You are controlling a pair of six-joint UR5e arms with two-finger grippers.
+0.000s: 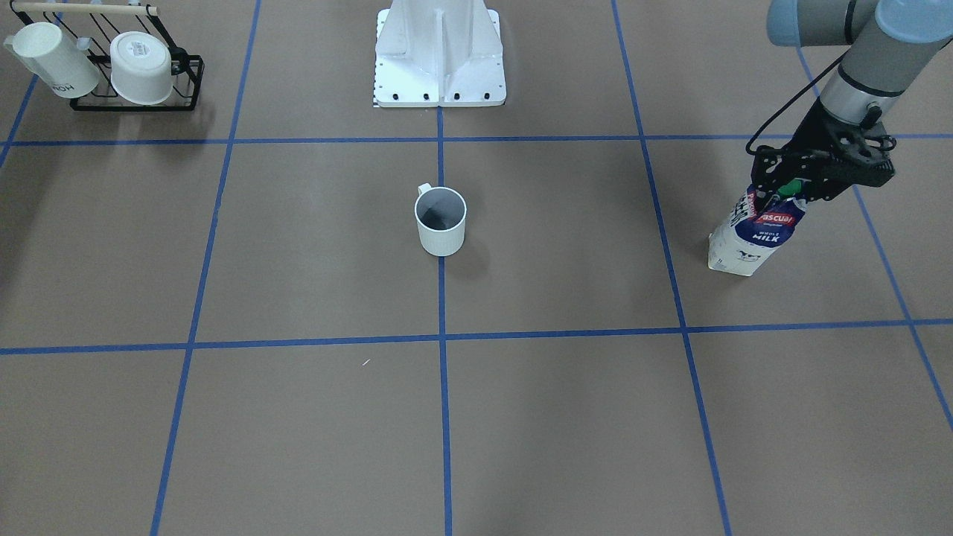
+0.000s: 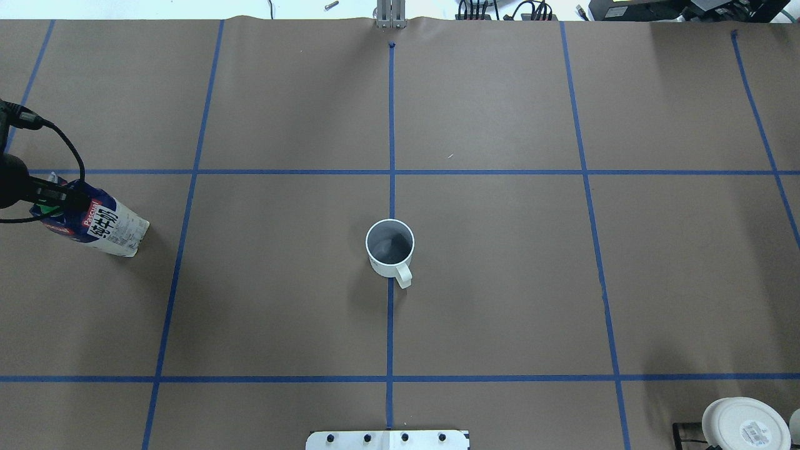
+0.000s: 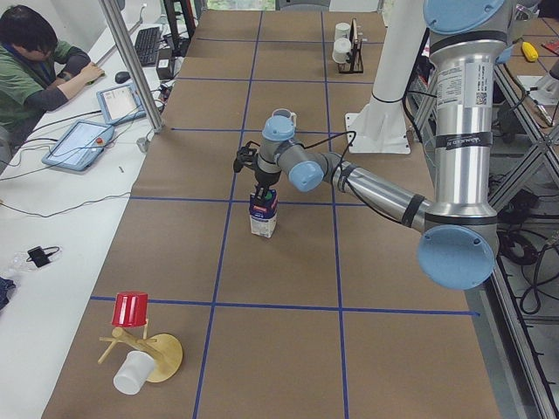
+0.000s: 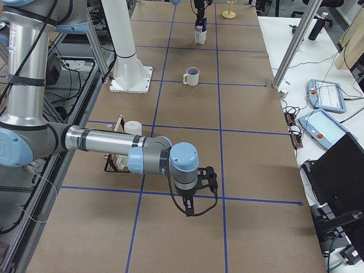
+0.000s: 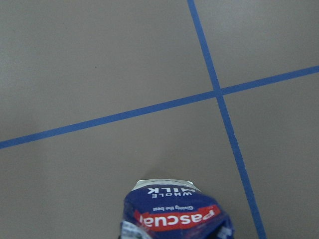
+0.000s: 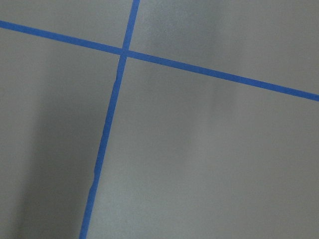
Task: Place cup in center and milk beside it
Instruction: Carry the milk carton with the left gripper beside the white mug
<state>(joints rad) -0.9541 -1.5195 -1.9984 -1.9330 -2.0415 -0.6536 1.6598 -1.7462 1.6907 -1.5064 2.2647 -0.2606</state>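
Observation:
Next, I release the milk carton from my left gripper against the white cup's side (image 1: 491, 254) that faces away from the black rack.
The plain white cup (image 1: 441, 223) stands upright on the blue tape line that splits the center rectangles (image 1: 320, 238); in the overhead view (image 2: 389, 247) its handle points toward the robot. The milk carton (image 1: 756, 238) is far to the robot's left, one grid cell over (image 2: 106, 228). My left gripper (image 1: 793, 186) is shut on the carton's top by the green cap. I cannot tell if its base touches the table. The left wrist view shows the carton's front (image 5: 174, 211). My right gripper (image 4: 193, 207) hangs over bare paper, seen only from the side, so I cannot tell its state.
A black rack (image 1: 134, 100) with two other white cups stands on the robot's right, near the white base plate (image 1: 439, 82). A wooden stand with a red cup (image 3: 129, 310) is at the table's left end. An operator (image 3: 35, 61) sits beside the table.

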